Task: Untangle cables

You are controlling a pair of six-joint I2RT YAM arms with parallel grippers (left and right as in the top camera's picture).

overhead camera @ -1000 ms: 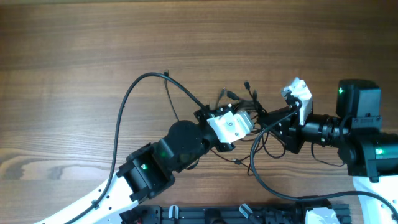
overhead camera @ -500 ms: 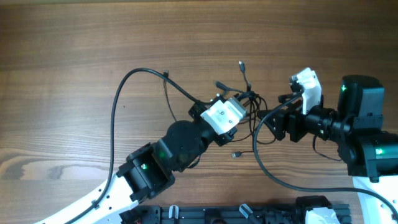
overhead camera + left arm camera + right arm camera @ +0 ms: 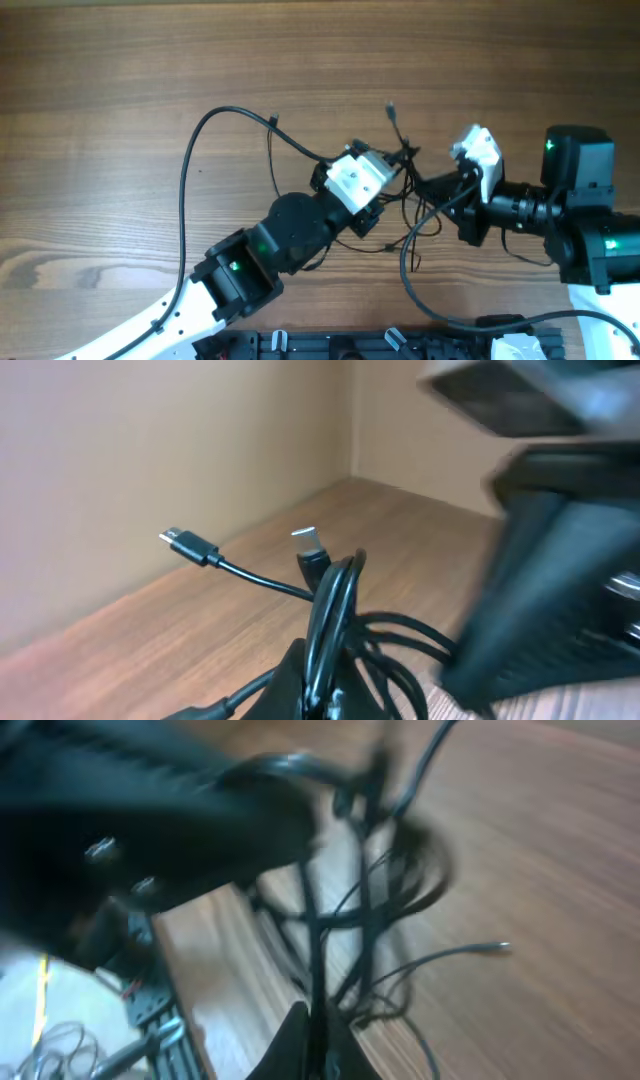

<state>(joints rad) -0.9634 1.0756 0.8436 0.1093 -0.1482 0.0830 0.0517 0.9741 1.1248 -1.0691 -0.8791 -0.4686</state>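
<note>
A single piece of cable is in my right gripper while my left gripper pinches the knot, so my right gripper should take the bunched cable loops [image 3: 338,595] before it lays the cables down loose.
The cables [image 3: 412,195] are a knot of thin black cords hanging between my two grippers at the table's middle. One plug end [image 3: 390,105] sticks up behind the knot. My left gripper [image 3: 397,166] comes from the lower left and is shut on a few strands [image 3: 330,610]. In the left wrist view, two plug ends [image 3: 182,540] fan out past those strands. My right gripper [image 3: 432,186] comes from the right and is shut on one strand [image 3: 315,950]. Loops and a silver-tipped end [image 3: 500,948] spread beyond the right gripper [image 3: 320,1045].
The left arm's thick black cable [image 3: 190,170] arcs over the table at left. The right arm's thick cable [image 3: 408,270] curves down toward the front edge. A black rail [image 3: 350,345] runs along the table's near edge. Bare wood lies behind and to the left.
My right gripper is where it was before, shut on a strand. My left gripper closed on its strands and shifted up and a little left with them.
</note>
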